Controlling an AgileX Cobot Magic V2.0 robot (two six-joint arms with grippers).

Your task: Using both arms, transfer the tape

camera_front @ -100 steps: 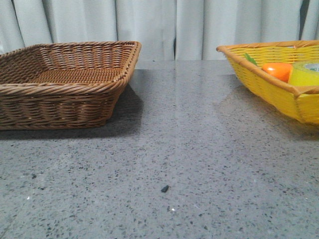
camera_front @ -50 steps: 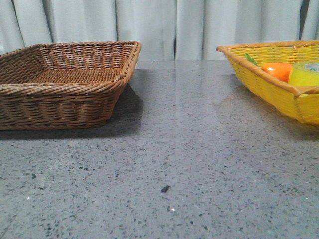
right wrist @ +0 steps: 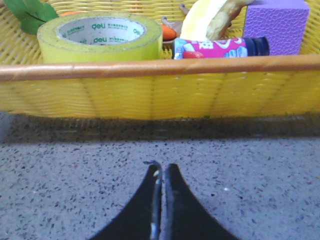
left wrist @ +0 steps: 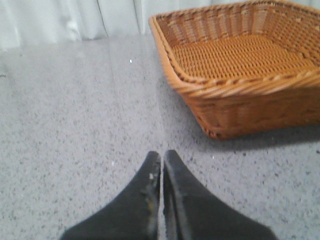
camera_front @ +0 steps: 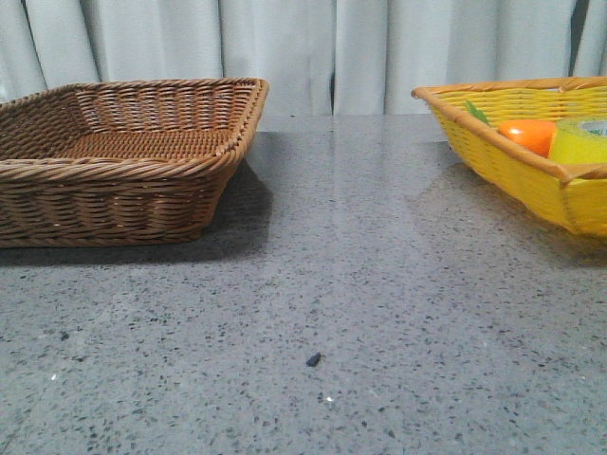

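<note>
The yellow tape roll is next for my right gripper, which should go to it and close on the tape roll's side (camera_front: 562,136) (right wrist: 48,37) nearest the brown basket.
The yellow tape roll (right wrist: 99,37) with its white "deli" core lies flat in the yellow basket (right wrist: 160,90); in the front view the tape (camera_front: 580,140) shows at the far right inside that basket (camera_front: 503,156). My right gripper (right wrist: 162,167) is shut and empty, low over the table, in front of the basket's near wall. My left gripper (left wrist: 162,156) is shut and empty over bare table, beside the brown wicker basket (left wrist: 240,85). Neither gripper shows in the front view.
The brown basket (camera_front: 123,156) stands at the left and looks empty. The yellow basket also holds an orange carrot-like item (camera_front: 529,135), a pink bottle (right wrist: 220,48), a purple block (right wrist: 276,19) and a banana-like thing (right wrist: 210,15). Grey speckled table (camera_front: 332,284) between the baskets.
</note>
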